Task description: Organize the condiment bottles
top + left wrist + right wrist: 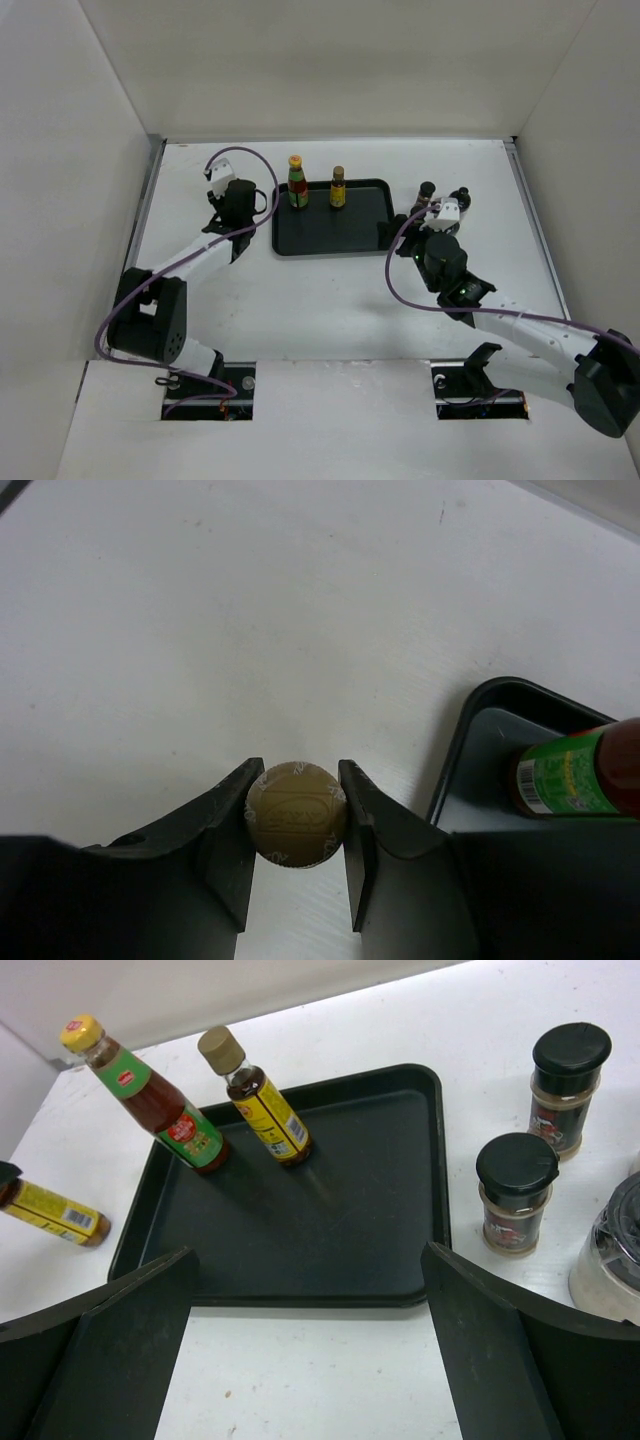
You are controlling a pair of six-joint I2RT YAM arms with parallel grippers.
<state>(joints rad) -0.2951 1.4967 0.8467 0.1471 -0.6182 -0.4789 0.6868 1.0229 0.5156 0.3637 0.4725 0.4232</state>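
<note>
The amber bottle will go down from my left gripper in the black tray [294,236], just in front of the green-and-red bottle.
My left gripper [297,780] is shut on the tan cap [297,813] of an amber yellow-labelled bottle [52,1214], which is on the white table just left of the black tray [350,243]. The gripper's body [240,203] hides this bottle from above. A green-and-red yellow-capped bottle [297,183] and a second amber bottle [338,188] stand upright at the tray's back. My right gripper [308,1285] is open and empty at the tray's near right edge. Two dark-capped brown jars [568,1085] [515,1195] and a pale-bodied one [612,1260] stand on the table right of the tray.
White walls enclose the table on the left, back and right. The tray's rim [470,730] lies close to the right of my left gripper. The jars stand close to my right gripper's right finger [490,1340].
</note>
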